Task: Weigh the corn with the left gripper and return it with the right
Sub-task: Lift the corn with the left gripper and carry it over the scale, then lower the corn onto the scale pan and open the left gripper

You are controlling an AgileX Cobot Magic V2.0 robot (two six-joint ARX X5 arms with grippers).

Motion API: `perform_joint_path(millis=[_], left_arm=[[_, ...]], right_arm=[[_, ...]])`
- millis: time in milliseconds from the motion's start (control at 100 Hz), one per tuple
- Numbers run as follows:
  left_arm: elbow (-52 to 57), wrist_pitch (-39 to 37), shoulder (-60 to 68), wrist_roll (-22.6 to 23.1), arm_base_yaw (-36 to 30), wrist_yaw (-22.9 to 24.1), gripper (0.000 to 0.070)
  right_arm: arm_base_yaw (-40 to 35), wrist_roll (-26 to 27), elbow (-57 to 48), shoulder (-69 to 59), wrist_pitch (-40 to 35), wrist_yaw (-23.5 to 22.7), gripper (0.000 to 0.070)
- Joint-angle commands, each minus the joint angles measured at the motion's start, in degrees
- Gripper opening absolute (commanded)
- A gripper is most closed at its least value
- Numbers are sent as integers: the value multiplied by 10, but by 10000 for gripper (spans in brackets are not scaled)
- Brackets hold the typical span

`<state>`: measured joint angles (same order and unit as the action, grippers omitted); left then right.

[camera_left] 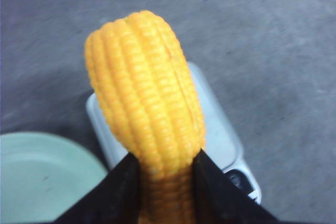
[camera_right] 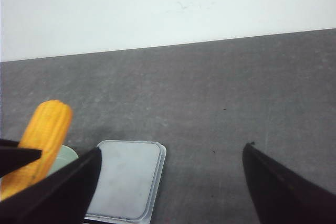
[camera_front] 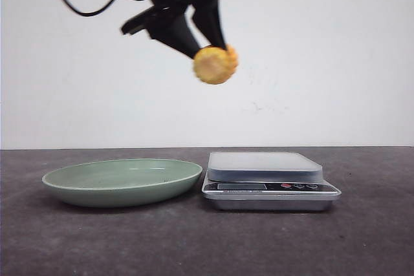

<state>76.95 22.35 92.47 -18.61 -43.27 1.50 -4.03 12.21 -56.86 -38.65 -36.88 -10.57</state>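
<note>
I will let go of the corn with my left gripper on the middle of the scale's white platform (camera_front: 255, 154) (camera_left: 158, 124).
The corn (camera_front: 215, 64), a stubby yellow cob with a pale cut end, hangs high in the air above the gap between the green plate (camera_front: 77, 189) and the scale (camera_front: 265, 166). My left gripper (camera_front: 210, 50) is shut on it, one black finger on each side of the cob (camera_left: 144, 87). Far below the cob lie the scale's white platform (camera_left: 220, 129) and the plate's edge (camera_left: 42, 177). My right gripper (camera_right: 171, 148) is open, empty, and out of the front view. Beyond it are the scale (camera_right: 128, 177) and the held corn (camera_right: 44, 129).
The plate holds nothing and the scale's platform is bare, with a display and red buttons on its front (camera_front: 284, 187). Both rest side by side on a dark grey table (camera_front: 362, 237) before a white wall. Black cables loop above at the left (camera_front: 77, 4).
</note>
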Motion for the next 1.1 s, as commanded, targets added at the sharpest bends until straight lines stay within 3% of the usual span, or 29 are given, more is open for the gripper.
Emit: perform_joint_path(millis=[0,380,980,1040,1090], left_arm=[[25,2,30,-13,-11,4,4],[126,27,166,-27,-22,-3,4],[128,3,234,-17,-21,-2,7],[128,1,234,-12,-22,-2,55],[128,-1,234,-12,-23,-2,139]], right_arm=[[-1,-2,-10,-1,4,0,544],[-1,-2,-10,-1,-7,-1,544],[-1,-2,-10,-1,-17,0,544],[-1,-2,-10,-1,-21,0,544],[-1,-3,-10,-1,-22,0,544]])
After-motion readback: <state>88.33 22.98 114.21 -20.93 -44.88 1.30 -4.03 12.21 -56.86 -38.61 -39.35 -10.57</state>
